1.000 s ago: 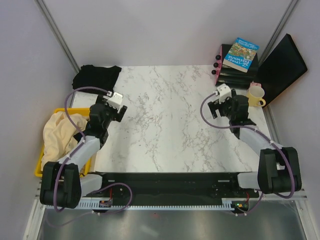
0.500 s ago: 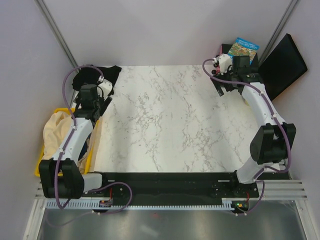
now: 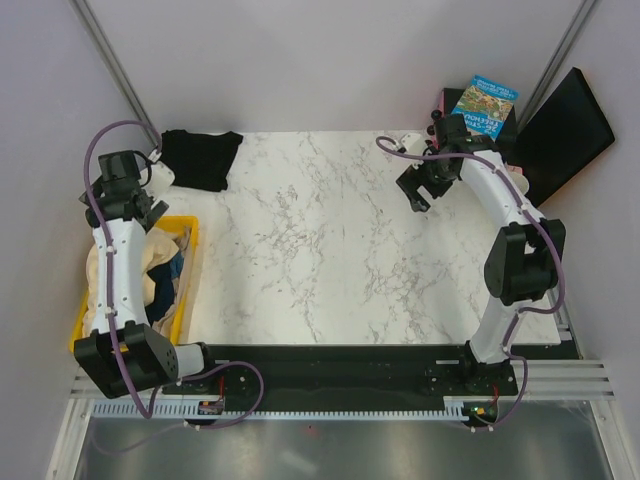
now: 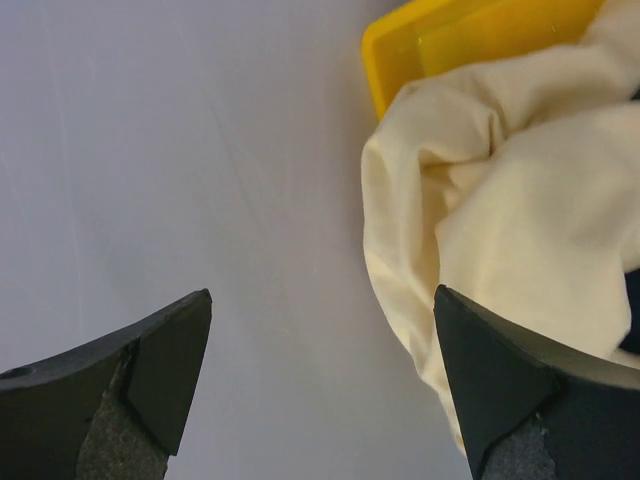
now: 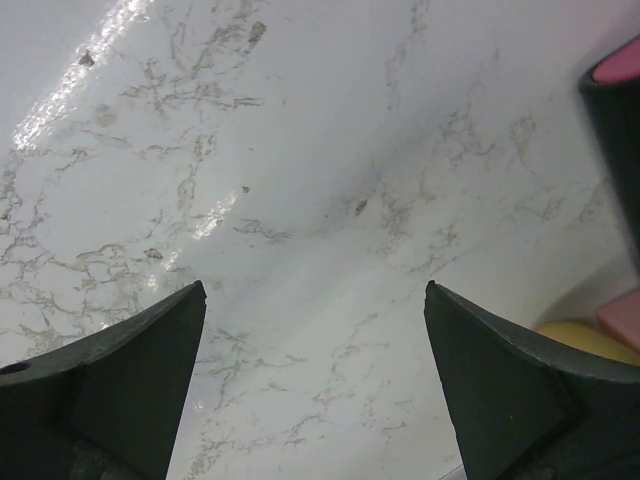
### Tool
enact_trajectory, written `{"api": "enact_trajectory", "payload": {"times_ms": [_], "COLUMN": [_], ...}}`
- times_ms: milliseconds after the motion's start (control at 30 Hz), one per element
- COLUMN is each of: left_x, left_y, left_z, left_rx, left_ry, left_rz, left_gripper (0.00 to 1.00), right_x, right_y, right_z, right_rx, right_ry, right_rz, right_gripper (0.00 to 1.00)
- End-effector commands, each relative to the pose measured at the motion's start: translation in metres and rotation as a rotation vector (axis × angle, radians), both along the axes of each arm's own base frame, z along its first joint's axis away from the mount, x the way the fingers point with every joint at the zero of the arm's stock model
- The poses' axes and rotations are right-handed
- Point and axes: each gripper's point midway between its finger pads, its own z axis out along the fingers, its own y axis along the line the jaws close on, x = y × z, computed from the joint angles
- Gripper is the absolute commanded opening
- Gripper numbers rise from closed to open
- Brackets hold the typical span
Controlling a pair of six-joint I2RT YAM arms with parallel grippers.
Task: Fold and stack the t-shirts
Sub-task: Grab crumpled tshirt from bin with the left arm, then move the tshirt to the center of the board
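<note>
My left gripper is to close next on the far-side fold [image 3: 149, 242] [image 4: 506, 310] of the cream-yellow t-shirt, which is bunched beside the dark navy shirt in the yellow basket.
A large cream-yellow t-shirt [image 3: 112, 272] lies bunched in a yellow basket [image 3: 188, 262] left of the table, with a bit of dark navy shirt [image 3: 176, 268] beside it. A black t-shirt [image 3: 200, 157] lies folded at the table's far left corner. My left gripper [image 3: 140, 205] is open and empty above the basket's far end; in the left wrist view [image 4: 320, 380] the cream shirt [image 4: 500, 200] hangs just right of its fingers. My right gripper [image 3: 415, 190] is open and empty above the marble table [image 3: 330, 250] at the far right, also shown in the right wrist view [image 5: 315, 380].
Books [image 3: 480, 105] and a black board [image 3: 562, 130] stand at the far right corner. A yellow mug [image 5: 585, 335] shows at the right wrist view's edge. Grey walls close in on the left and back. The basket's rim [image 4: 460, 30] is near the left gripper.
The left arm swung from the table's left edge out to the wall side above the basket. The right arm shifted only a little, still over the table's far right part.
</note>
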Motion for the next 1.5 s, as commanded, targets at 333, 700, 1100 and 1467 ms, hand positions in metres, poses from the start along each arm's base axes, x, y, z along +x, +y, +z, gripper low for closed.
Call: {"api": "enact_trajectory", "payload": {"times_ms": [333,700,1100,1467], "left_x": [-0.066,-0.076,0.017,0.069], "left_y": [-0.02,0.009,-0.003,-0.152], "left_z": [-0.064,-0.084,0.065,0.255], "left_rx": [-0.174,-0.19,-0.219,-0.347], "left_ry": [0.332,0.337,-0.195,-0.674], "left_rz": [-0.014,0.054,-0.146,-0.711], "left_gripper": [0.81,0.47,0.02,0.02], "right_x": [0.025,0.029,0.031,0.06], "right_y": [0.034,0.046,0.052,0.092], "right_z": [0.0,-0.003,0.004,0.053], "right_rx": [-0.092,-0.143,-0.1,0.158], "right_ry": [-0.045,-0.048,-0.088,-0.173], "right_rz": [0.212,0.234,0.191,0.059], "right_gripper": [0.98,0.98,0.98,0.98]}}
